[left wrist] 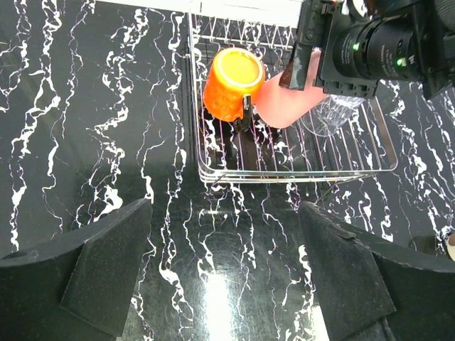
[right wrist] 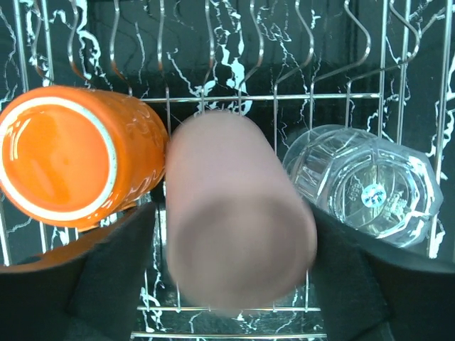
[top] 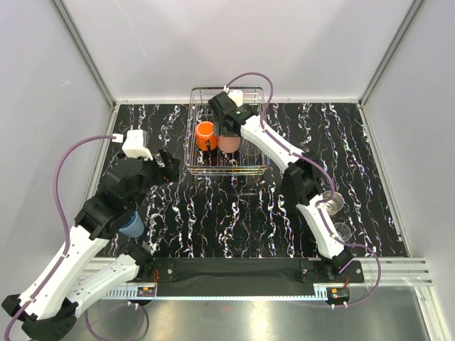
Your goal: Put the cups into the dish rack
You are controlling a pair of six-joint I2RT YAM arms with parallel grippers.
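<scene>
I move my left gripper to the light blue cup's rim [top: 133, 217] next and close it there, since that cup still needs to get to the dish rack.
The dish rack [top: 250, 168] stands at the back middle of the table. An orange mug [top: 205, 135] lies in its left part. My right gripper [top: 229, 131] reaches into the rack, opening around the salmon-pink tumbler [top: 229, 144]. In the right wrist view the tumbler [right wrist: 238, 227] fills the gap between the fingers [right wrist: 106, 277], with the orange mug [right wrist: 71, 153] on its left and a clear glass [right wrist: 370, 188] on its right, all over the rack wires [right wrist: 298, 96]. My left gripper [left wrist: 224, 241] is open and empty above the table, to the left of the rack [left wrist: 298, 174].
A light blue cup [top: 132, 225] sits partly under my left arm. A metal cup and a clear glass [top: 333, 202] [top: 343, 231] stand by the right arm's lower link. White walls close in the black marbled table [top: 213, 213] on three sides.
</scene>
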